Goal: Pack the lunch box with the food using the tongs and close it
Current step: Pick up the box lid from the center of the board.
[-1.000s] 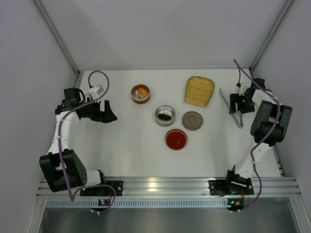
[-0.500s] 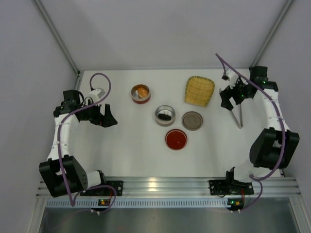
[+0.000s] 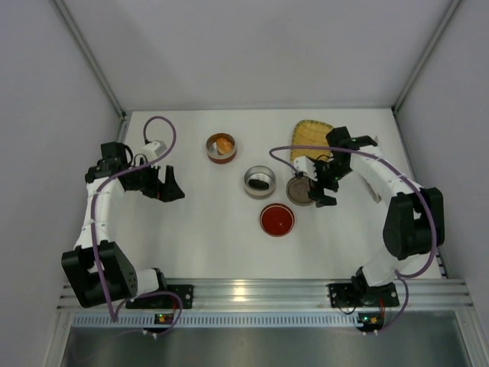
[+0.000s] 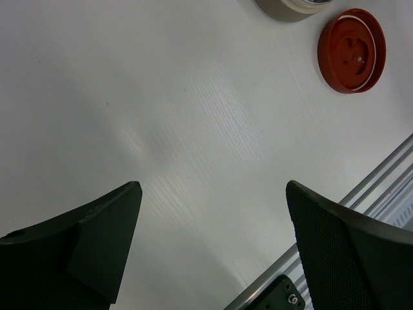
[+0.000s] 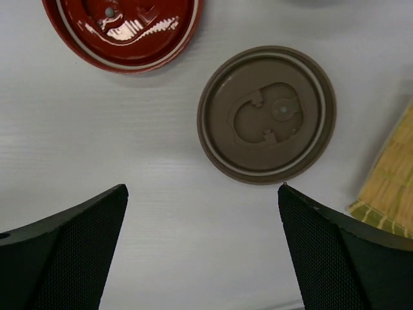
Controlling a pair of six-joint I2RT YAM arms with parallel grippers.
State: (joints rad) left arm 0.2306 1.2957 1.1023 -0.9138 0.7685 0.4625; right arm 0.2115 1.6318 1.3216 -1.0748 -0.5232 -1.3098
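My right gripper is to move next to the brown lid's near-side rim (image 3: 302, 204) (image 5: 202, 134), facing the aluminium rail, and close there.
The lunch box stands as two round tins: a red tin (image 3: 221, 147) holding the orange chunk (image 3: 224, 144), and a silver tin (image 3: 260, 182) holding the black piece (image 3: 260, 183). Their lids lie loose: a brown lid (image 3: 300, 190) (image 5: 266, 114) and a red lid (image 3: 276, 219) (image 5: 122, 26) (image 4: 352, 41). My right gripper (image 3: 322, 186) (image 5: 202, 190) hangs open and empty just right of the brown lid. The tongs (image 3: 376, 196) lie at the right, mostly under my right forearm. Over bare table at the left, my left gripper (image 3: 165, 187) (image 4: 211, 194) is open and empty.
A yellow woven tray (image 3: 312, 141) (image 5: 387, 187) sits at the back right, partly covered by my right arm. White walls enclose the table on three sides. An aluminium rail (image 3: 260, 290) runs along the near edge, and its corner shows in the left wrist view.
My right arm swung left from the tongs at the right edge to the brown lid, its jaws widening. The tongs stayed on the table. The left arm barely moved.
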